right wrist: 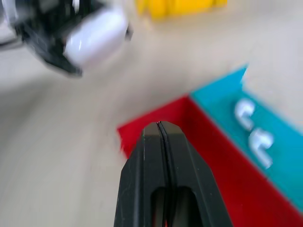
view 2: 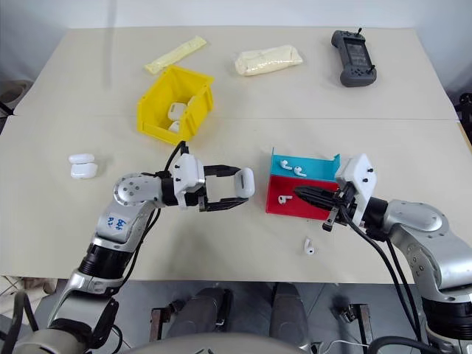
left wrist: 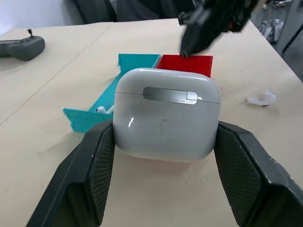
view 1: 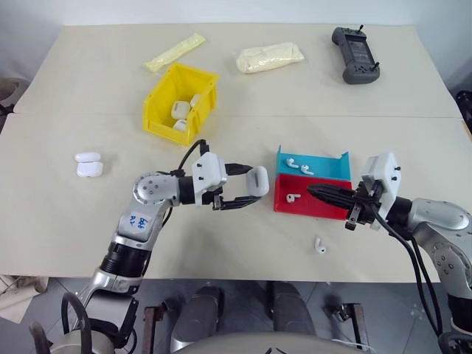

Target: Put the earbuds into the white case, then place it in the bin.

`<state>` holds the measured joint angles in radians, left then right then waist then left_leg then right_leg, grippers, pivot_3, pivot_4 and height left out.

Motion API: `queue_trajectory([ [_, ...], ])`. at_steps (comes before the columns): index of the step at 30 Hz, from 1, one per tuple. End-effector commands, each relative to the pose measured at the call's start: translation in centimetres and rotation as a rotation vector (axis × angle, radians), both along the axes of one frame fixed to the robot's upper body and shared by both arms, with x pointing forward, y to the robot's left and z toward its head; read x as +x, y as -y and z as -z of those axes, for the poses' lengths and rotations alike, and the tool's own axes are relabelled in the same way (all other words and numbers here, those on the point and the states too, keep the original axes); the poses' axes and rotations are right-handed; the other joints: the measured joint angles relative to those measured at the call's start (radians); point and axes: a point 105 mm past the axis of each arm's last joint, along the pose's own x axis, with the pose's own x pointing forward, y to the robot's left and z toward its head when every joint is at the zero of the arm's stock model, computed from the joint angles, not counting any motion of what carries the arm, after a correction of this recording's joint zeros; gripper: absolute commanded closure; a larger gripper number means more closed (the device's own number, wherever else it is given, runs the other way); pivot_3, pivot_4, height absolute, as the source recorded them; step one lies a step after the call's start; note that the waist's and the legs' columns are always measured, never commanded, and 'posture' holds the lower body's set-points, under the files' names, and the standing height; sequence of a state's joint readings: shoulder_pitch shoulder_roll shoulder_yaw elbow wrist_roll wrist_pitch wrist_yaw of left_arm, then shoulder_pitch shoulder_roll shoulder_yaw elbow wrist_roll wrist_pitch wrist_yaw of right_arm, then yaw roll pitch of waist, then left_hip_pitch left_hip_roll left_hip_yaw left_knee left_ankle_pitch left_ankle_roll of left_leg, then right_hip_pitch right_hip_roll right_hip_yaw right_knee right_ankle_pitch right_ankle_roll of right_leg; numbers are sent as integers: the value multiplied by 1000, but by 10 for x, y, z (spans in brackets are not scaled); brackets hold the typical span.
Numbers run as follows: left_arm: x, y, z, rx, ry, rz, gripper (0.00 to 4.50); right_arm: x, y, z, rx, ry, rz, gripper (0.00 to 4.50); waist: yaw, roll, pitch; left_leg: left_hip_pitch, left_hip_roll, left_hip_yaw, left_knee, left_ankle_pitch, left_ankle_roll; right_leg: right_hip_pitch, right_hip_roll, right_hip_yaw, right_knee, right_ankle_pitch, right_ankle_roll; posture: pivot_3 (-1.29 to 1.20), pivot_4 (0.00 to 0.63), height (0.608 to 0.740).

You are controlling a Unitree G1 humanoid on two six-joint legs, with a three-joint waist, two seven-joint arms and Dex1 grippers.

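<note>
The white case will be released by my left gripper against the farther cases inside the yellow bin (view 1: 184,99). The white case is still held above the table.
My left gripper (view 1: 253,189) is shut on the white case (view 1: 257,180), holding it by its sides above the table with the lid closed; in the left wrist view the case (left wrist: 166,113) sits between the two pads. My right gripper (view 1: 316,192) is shut with nothing visible between its fingers (right wrist: 160,142), its tip over the red tray (view 1: 313,208). Two earbuds (view 1: 301,166) lie in the blue tray (view 1: 328,167), one earbud (view 1: 293,197) in the red tray, and one earbud (view 1: 320,245) on the table. The yellow bin (view 1: 158,99) stands further back and holds several white cases.
A spare white case (view 1: 88,164) lies open on the table at the left. At the far side are a dark handheld controller (view 1: 355,53) and two pale yellow packets (view 1: 175,51) (view 1: 270,57). The near table edge runs just below the loose earbud.
</note>
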<state>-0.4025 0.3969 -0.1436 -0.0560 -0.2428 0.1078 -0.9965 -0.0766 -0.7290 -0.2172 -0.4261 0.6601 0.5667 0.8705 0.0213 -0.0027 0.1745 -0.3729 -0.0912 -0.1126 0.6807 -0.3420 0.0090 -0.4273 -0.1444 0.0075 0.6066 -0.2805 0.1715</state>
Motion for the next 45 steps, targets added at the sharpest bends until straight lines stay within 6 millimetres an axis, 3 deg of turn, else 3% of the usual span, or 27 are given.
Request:
queue_trajectory([
  [1, -6, -28, -10, -107, 0, -102, 1729, -5, -1, -22, 92, 127, -10, 3574, -1, 0, 0, 0, 0, 0, 0, 0, 0, 0, 0, 0, 0, 0, 0, 0, 150, 740],
  [6, -6, -58, -16, -208, 4, -257, 1729, -4, 0, -26, 39, 216, 0, 1905, 12, 0, 0, 0, -1, -1, 0, 0, 0, 1, -1, 0, -2, 0, 0, 0, 150, 740],
  [9, 9, -94, -23, -324, -12, -503, 1729, -5, 1, -31, 45, 287, 15, 868, 9, 0, 0, 0, -2, -1, 0, 0, 0, 1, -2, 0, -2, 0, 0, 0, 150, 740],
  [12, 19, -113, -30, -398, -28, -626, 1729, -7, 3, -30, 49, 307, 30, 20, 6, 0, 0, 0, -1, -1, 0, 0, 0, 1, -1, 0, 0, 0, 0, 0, 150, 740],
  [16, 34, -125, -39, -456, -35, -726, 1729, -11, 4, -28, 54, 325, 17, 20, 7, 0, 0, 0, -2, -1, 0, 0, 0, 1, -1, 0, 0, 0, 0, 0, 150, 740],
  [20, 65, -129, -56, -512, -37, -774, 1729, -8, 10, -28, 70, 324, 50, 20, 9, 0, 0, 1, -2, -1, 1, 0, 0, 1, -1, -1, 0, 0, 0, 0, 150, 740],
  [27, 134, -130, -68, -351, -26, -871, 1729, -4, 10, -27, 83, 325, 64, 20, 4, -1, 0, 1, -4, 0, 0, 0, 0, 1, 0, -1, 2, 0, 0, 0, 150, 740],
  [29, 146, -130, -70, -313, -26, -889, 1729, -4, 8, -28, 84, 326, 59, 20, 2, -1, 0, 1, -5, 0, 0, 0, 0, 1, 0, -1, 2, 0, 0, 0, 150, 740],
  [30, 148, -130, -72, -319, -22, -888, 1024, -4, 7, -29, 85, 327, 58, 0, 0, -1, 0, 1, -5, 0, 0, 0, 0, 1, 0, -1, 2, 0, 0, 0, 150, 740],
  [34, 146, -119, -79, -319, -27, -793, 9, -4, 8, -32, 87, 336, 67, 0, -6, -1, 1, 1, -3, 2, -1, 0, 0, -1, 0, -1, 2, 0, 0, 0, 150, 740],
  [40, 112, -122, -84, -311, 35, -658, 9, -6, 11, -28, 72, 315, 66, 0, -15, -2, 1, 1, -1, 2, 0, 0, 0, -1, -1, -1, 4, 0, 0, 0, 150, 740],
  [45, 62, -139, -57, -148, -14, -559, 9, -8, 14, -21, 33, 273, 32, 0, -22, -1, 1, 1, -1, 1, -1, 0, 0, -1, -1, -1, 4, 0, 0, 0, 150, 740],
])
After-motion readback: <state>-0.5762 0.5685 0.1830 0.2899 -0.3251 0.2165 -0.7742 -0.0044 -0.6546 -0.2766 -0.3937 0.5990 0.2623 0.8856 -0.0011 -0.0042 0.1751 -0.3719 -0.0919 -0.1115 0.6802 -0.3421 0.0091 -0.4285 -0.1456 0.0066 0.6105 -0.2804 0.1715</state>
